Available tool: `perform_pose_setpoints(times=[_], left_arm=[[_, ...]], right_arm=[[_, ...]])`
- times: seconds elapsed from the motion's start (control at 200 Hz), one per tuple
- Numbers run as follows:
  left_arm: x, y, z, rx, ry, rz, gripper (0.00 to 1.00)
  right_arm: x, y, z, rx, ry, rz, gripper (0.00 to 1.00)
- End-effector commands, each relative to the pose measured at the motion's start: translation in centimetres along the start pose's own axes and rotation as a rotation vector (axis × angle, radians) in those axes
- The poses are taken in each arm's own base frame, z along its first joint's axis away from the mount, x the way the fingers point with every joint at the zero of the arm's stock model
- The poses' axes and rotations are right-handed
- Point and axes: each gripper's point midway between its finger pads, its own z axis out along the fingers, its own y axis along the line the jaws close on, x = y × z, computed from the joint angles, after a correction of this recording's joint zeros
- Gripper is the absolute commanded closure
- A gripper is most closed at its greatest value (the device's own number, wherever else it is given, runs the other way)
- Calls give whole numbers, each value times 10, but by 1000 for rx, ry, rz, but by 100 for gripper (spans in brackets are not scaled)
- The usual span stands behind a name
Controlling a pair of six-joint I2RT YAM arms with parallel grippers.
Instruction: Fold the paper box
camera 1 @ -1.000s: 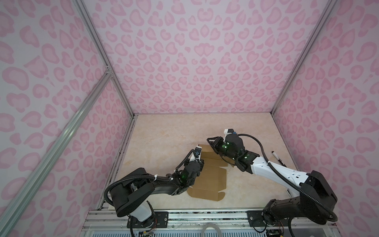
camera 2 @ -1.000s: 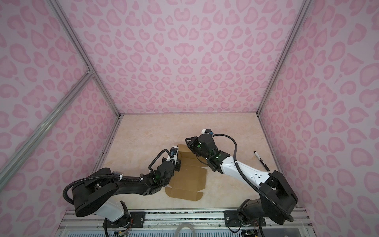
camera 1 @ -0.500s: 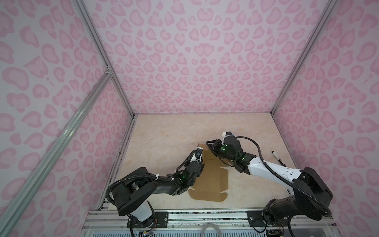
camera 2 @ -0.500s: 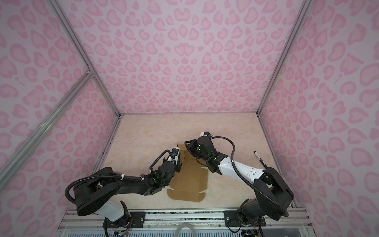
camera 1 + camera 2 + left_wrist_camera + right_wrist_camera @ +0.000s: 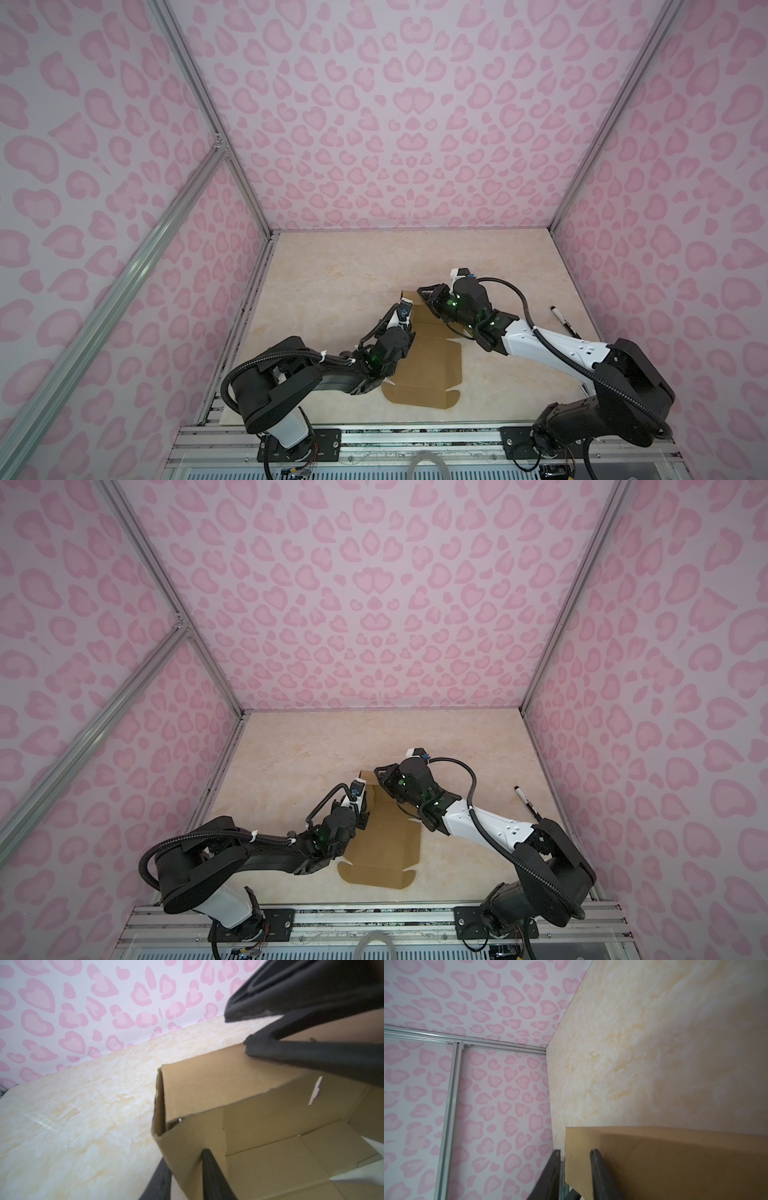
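The box's side slants across the left gripper's open fingers and the paper box lies crooked, so the robot should pinch the side's edge [image 5: 178, 1172] and turn the box square.
The paper box [image 5: 432, 365] [image 5: 386, 845] is a brown die-cut cardboard sheet lying near the table's front middle, with its far end folded up into walls. My left gripper [image 5: 409, 330] [image 5: 186, 1155] stands part open astride the left wall near its far corner, one finger outside and one inside. My right gripper [image 5: 426, 299] [image 5: 575, 1150] is part open over the top edge of the far wall [image 5: 207, 1084]. One finger lies on the wall's face and the other just past its edge. The near flaps lie flat.
A black marker pen [image 5: 563, 322] [image 5: 525, 800] lies on the marbled table [image 5: 353, 282] near the right wall. Pink-patterned walls close in three sides. An aluminium rail [image 5: 374, 436] runs along the front edge, where both arm bases stand.
My left gripper's jaws have parted from shut. The right arm has drawn slightly left, its gripper staying at the far wall. The box has barely shifted.
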Motion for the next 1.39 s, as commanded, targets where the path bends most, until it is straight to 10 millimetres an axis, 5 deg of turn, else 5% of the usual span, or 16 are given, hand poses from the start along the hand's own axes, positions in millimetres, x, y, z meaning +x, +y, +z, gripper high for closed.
perform_pose_setpoints(times=[0.0, 0.42, 1.03, 1.39], left_arm=[[-4, -1, 2, -2, -17, -13, 72], [-5, -11, 12, 26, -40, -55, 74], [-5, -4, 11, 31, -47, -79, 96], [-12, 21, -1, -65, -83, -63, 96]], right_arm=[[0, -5, 2, 8, -9, 6, 72], [3, -10, 2, 17, -9, 10, 72], [2, -5, -1, 21, -22, 8, 73], [-3, 14, -21, 3, -63, -35, 72]])
